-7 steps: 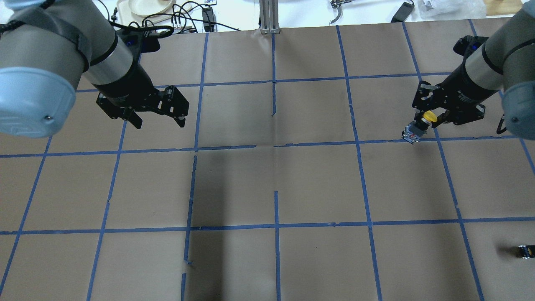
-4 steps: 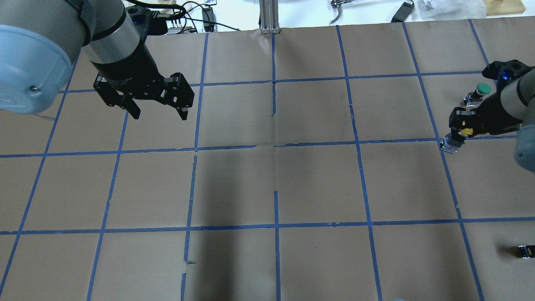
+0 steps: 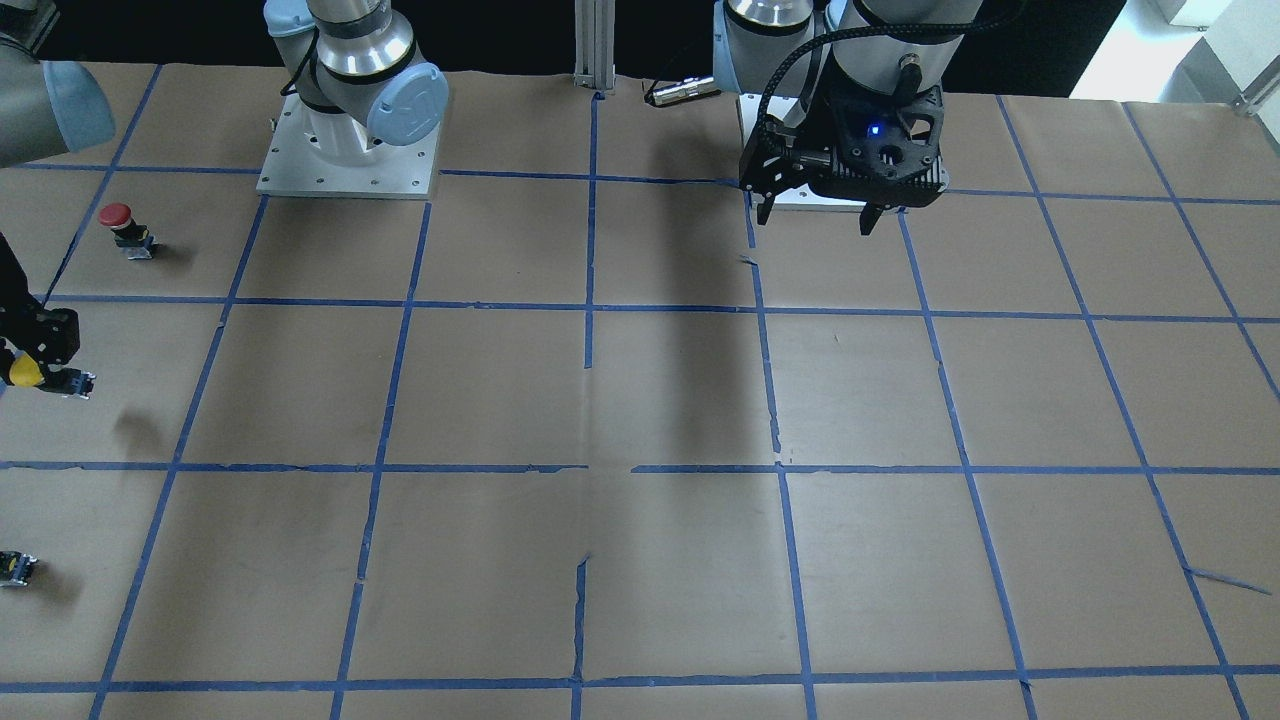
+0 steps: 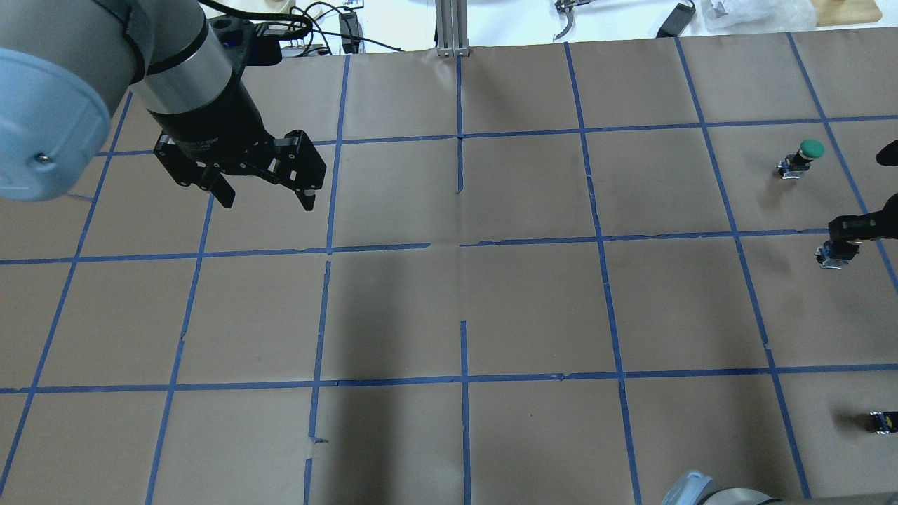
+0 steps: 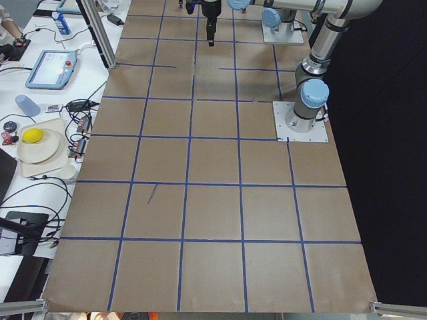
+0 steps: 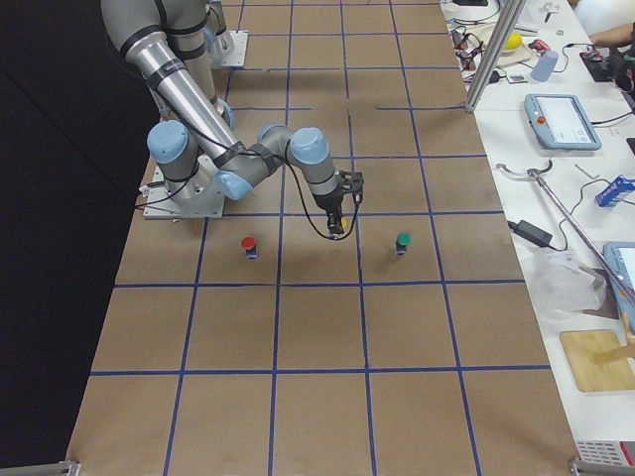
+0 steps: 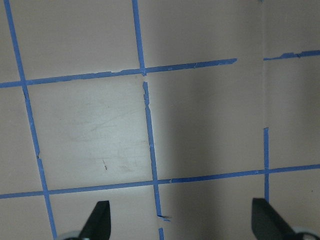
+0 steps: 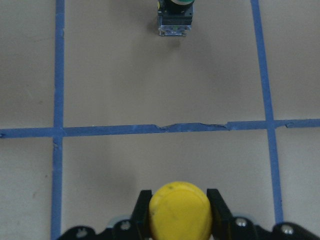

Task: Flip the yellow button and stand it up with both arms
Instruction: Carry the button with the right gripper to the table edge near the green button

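Note:
Next, my right gripper lets go of the yellow button on the paper [image 3: 60, 398] between the red-capped button and the green-capped button.
My right gripper [image 8: 180, 220] is shut on the yellow button [image 8: 180, 212], with a finger on each side of its round cap. In the overhead view that gripper [image 4: 844, 240] is at the picture's right edge, and the button's grey body [image 4: 831, 254] sticks out to the left just above the paper. In the front view the button [image 3: 24, 371] is held at the left edge. My left gripper [image 4: 268, 202] is open and empty, hanging over the left half of the table, far from the button. It also shows in the front view [image 3: 815, 220] and the left wrist view [image 7: 181, 222].
A green-capped button [image 4: 803, 156] stands beyond the right gripper, also seen in the right wrist view [image 8: 175, 15]. A red-capped button [image 3: 121, 227] stands nearer the robot's base. The red-capped button's small black body [image 4: 881, 421] shows at the near right edge of the overhead view, its cap out of the picture. Brown paper with a blue tape grid [image 4: 463, 242] covers the table.
My right gripper has carried the yellow button to the right, toward the table's edge, which uncovered the green button. My left arm has shifted slightly and stays open.

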Robot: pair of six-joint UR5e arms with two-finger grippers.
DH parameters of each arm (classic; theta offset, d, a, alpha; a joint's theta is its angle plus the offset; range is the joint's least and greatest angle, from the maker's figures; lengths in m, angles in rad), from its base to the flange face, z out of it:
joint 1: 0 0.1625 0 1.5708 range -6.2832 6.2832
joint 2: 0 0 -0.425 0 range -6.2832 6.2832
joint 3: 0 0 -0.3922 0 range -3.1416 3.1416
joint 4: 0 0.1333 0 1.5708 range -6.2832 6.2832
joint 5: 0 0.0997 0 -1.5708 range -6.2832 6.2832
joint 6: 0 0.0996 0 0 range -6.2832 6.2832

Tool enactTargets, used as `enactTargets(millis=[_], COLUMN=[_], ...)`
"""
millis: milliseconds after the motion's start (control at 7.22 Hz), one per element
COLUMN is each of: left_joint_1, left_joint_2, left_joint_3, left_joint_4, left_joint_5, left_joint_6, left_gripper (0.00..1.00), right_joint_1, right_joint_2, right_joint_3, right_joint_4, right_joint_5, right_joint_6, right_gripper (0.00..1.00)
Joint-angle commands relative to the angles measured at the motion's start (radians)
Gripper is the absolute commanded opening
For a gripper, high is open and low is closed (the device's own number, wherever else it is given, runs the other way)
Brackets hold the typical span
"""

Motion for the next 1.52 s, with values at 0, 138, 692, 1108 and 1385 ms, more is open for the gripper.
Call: enactTargets(millis=[0,138,692,1108,1385], left_joint_1=[0.006,0.006,0.013,0.015,0.015], left_joint_2=[0.003,0.003,0.003,0.003,0.005], left_joint_3=[-0.023,-0.028,-0.028,-0.028,-0.028], left_joint_4=[0.072,0.089,0.088,0.080,0.079], left_joint_5=[0.002,0.000,-0.002,-0.003,-0.005], left_joint_6=[0.020,0.019,0.017,0.016,0.014], left_gripper=[1.00,1.00,1.00,1.00,1.00], right_joint_1=[-0.017,-0.017,-0.018,-0.039,-0.079], right_joint_2=[0.043,0.043,0.077,0.077,0.082], right_joint_3=[0.060,0.061,0.066,0.066,0.069], right_joint_4=[-0.179,-0.181,-0.184,-0.181,-0.172], right_joint_5=[0.003,0.012,0.072,0.060,0.072], right_joint_6=[-0.044,-0.044,-0.043,-0.043,-0.048], right_gripper=[0.07,0.08,0.08,0.18,0.37])
